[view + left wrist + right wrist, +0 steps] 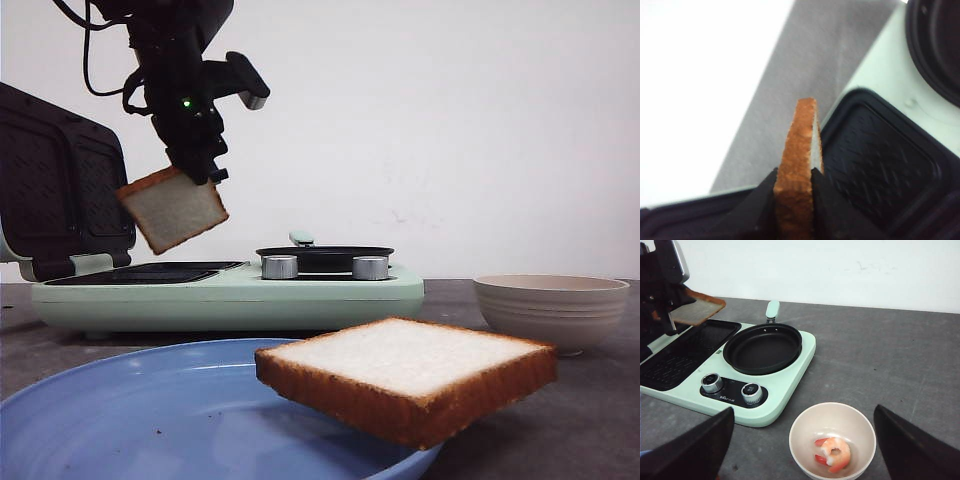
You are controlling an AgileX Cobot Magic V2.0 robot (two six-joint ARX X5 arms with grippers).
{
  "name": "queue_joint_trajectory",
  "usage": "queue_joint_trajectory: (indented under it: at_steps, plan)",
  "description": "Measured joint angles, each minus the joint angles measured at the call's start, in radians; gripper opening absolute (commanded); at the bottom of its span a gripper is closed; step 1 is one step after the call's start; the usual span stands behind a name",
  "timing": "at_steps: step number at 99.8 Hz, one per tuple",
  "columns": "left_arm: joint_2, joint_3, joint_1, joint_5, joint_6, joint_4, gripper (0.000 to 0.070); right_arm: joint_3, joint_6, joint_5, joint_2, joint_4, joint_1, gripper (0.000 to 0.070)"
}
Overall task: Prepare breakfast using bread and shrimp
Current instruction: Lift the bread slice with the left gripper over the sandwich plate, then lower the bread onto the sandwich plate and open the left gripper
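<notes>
The robot's left gripper needs to lay the bread slice flat on the dark grill plate (186, 264) (872, 160) beside the open lid.
My left gripper (200, 165) is shut on a slice of bread (173, 209) and holds it tilted in the air above the dark grill plate (150, 272) of the pale green breakfast maker (230, 296). In the left wrist view the bread's brown crust (797, 165) is pinched between the two fingers. A second bread slice (405, 375) rests on the rim of the blue plate (130, 420) in front. The shrimp (834, 454) lies in a cream bowl (832, 412). My right gripper (802, 450) is open, above that bowl.
The breakfast maker's lid (60, 185) stands open at the left. Its round black pan (763, 347) with a pale green knob (772, 309) sits beside the grill, with two silver dials (731, 388) in front. The cream bowl (550, 308) stands right of the appliance on grey table.
</notes>
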Motion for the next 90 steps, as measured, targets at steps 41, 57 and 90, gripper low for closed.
queue_joint_trajectory:
  at_steps: [41,57,90]
  plan:
    - [0.031,0.000,0.010,0.037,0.020,-0.007,0.0009,0.000,0.000,0.000,0.000,-0.016,0.000,0.0559]
    - [0.034,0.000,0.013,0.086,0.008,-0.041,0.0009,0.000,0.000,0.000,0.000,-0.021,0.000,0.0559]
    - [0.075,0.000,0.010,0.067,0.006,-0.098,0.0010,0.000,0.000,-0.001,0.000,-0.029,0.000,0.0559]
